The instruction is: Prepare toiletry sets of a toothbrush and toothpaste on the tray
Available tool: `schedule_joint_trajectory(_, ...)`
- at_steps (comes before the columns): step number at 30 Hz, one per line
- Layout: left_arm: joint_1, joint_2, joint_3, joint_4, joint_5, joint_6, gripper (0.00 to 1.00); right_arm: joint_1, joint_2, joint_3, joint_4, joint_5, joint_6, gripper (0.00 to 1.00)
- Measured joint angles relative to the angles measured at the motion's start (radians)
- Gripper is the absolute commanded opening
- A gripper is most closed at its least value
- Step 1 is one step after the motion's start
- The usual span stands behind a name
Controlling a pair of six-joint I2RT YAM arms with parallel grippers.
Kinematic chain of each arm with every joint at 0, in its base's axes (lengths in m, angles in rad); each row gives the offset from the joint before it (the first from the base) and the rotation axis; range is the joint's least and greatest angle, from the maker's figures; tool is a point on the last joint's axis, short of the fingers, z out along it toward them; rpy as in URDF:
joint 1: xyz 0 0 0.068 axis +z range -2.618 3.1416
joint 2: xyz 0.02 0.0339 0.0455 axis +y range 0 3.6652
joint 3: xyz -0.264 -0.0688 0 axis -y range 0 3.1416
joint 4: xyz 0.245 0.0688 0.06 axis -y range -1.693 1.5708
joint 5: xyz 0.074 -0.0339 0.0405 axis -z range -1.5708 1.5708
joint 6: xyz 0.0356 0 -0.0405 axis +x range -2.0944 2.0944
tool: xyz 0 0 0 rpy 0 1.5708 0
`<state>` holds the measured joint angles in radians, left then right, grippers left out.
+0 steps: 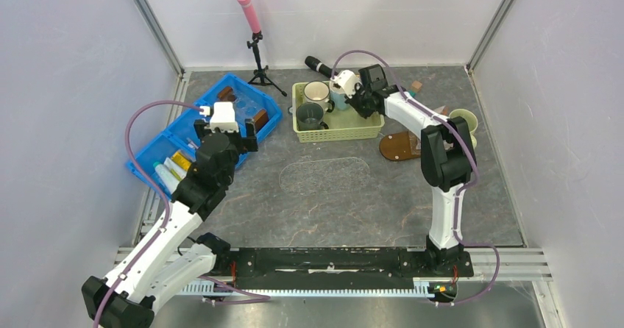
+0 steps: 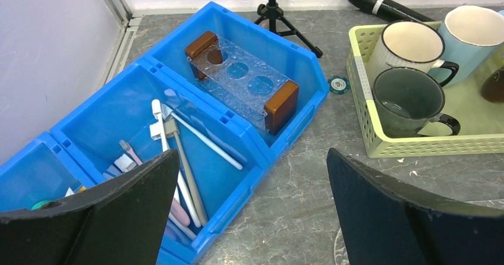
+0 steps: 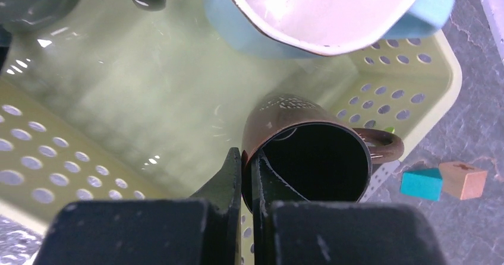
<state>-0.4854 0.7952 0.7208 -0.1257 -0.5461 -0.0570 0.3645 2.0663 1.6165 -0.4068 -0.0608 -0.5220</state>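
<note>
The robot's right gripper needs to release the brown mug on the tray's rounded end [image 1: 398,147] nearest the green basket.
The tray [image 1: 397,148], a dark-brown oval board, lies on the table right of the green basket, partly behind my right arm. Toothbrushes [image 2: 208,141] lie in the middle compartment of the blue bin [image 2: 279,137]. Toothpaste tubes [image 1: 175,166] lie in the bin's nearest compartment. My left gripper [image 2: 252,158] hangs open over the bin's near edge, with nothing between its fingers. My right gripper [image 3: 246,158] is inside the green basket [image 3: 89,152], shut on the rim of a brown mug [image 3: 279,119], one finger inside the mug and one outside.
The basket also holds a cream mug [image 2: 410,42], a grey mug [image 2: 407,98] and a light-blue mug [image 2: 475,33]. A clear holder with brown ends [image 2: 243,81] sits in the bin's far compartment. A tripod [image 1: 259,67], a black microphone [image 1: 318,65] and toy blocks [image 3: 443,182] stand nearby.
</note>
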Motion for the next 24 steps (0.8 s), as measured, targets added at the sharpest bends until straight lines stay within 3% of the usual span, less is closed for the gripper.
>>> schedule_joint_trajectory(16,0.0,-0.053,0.0,-0.001,0.02,-0.025,1.0,0.044,-0.213,0.006,-0.097,0.205,0.42,0.0)
schedule_joint_trajectory(24,0.0,-0.037,0.026,-0.009,0.096,-0.056,1.0,0.126,-0.369,-0.034,-0.147,0.232,0.508,0.0)
